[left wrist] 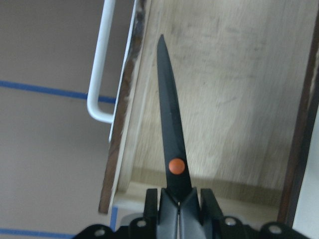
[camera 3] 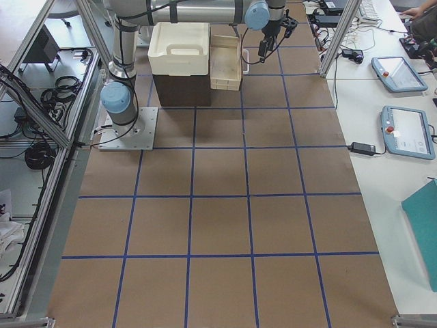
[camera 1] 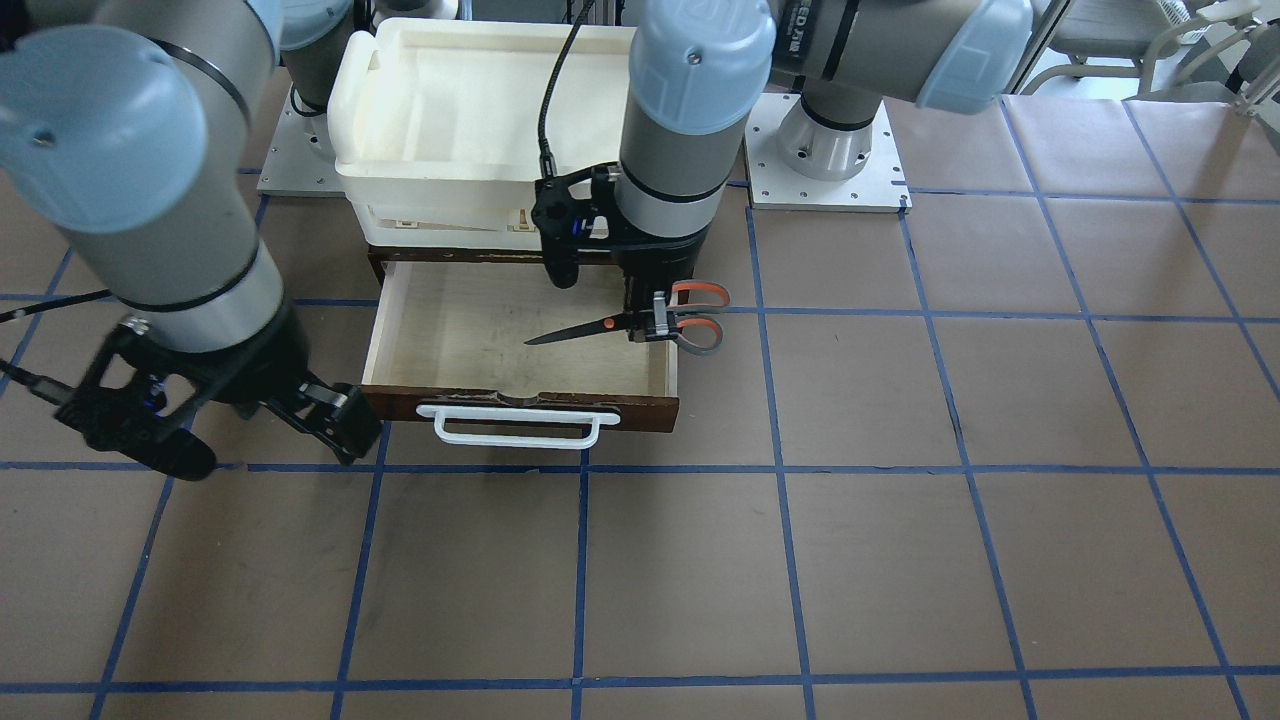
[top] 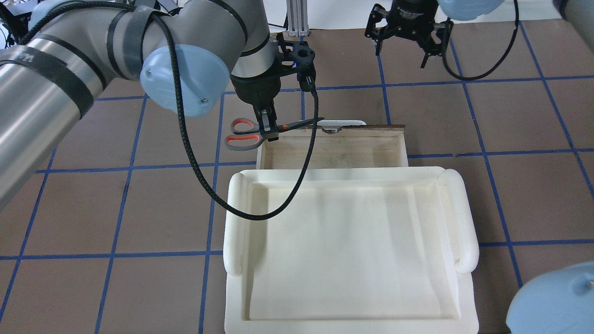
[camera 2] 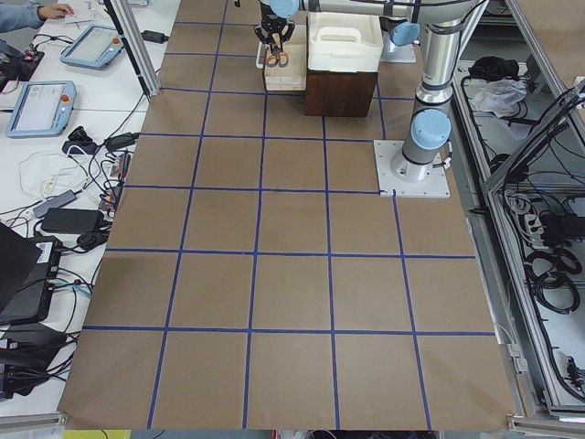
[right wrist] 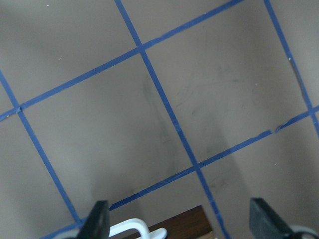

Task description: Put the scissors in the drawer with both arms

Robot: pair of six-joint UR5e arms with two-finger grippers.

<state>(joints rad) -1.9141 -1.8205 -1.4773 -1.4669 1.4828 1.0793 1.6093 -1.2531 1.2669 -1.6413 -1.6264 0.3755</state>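
Note:
My left gripper will release the scissors, held level above the open drawer, on the drawer's pale bottom (camera 1: 541, 342) (left wrist: 214, 37), halfway between the drawer's dark front and the cabinet.
My left gripper (camera 1: 650, 325) (top: 269, 134) (left wrist: 178, 199) is shut on the scissors (camera 1: 600, 326) (top: 243, 134) (left wrist: 172, 124) near their pivot. It holds them level above the open drawer (camera 1: 400, 330) (top: 399, 150) (left wrist: 239, 99). The blades point across the pale interior. The grey and orange handle loops stick out past the drawer's side wall. The drawer's white handle (camera 1: 510, 428) (top: 343, 123) (left wrist: 99, 64) is on its dark front. My right gripper (camera 1: 335, 420) (top: 401, 48) (right wrist: 182, 224) is open and empty, above the table beyond the drawer's front corner.
A white foam tray (camera 1: 355, 110) (top: 236, 222) sits on top of the dark cabinet behind the drawer. Brown table paper with blue tape lines (camera 1: 780, 470) lies all around. The left arm's black cable (top: 204, 185) loops over the tray's edge.

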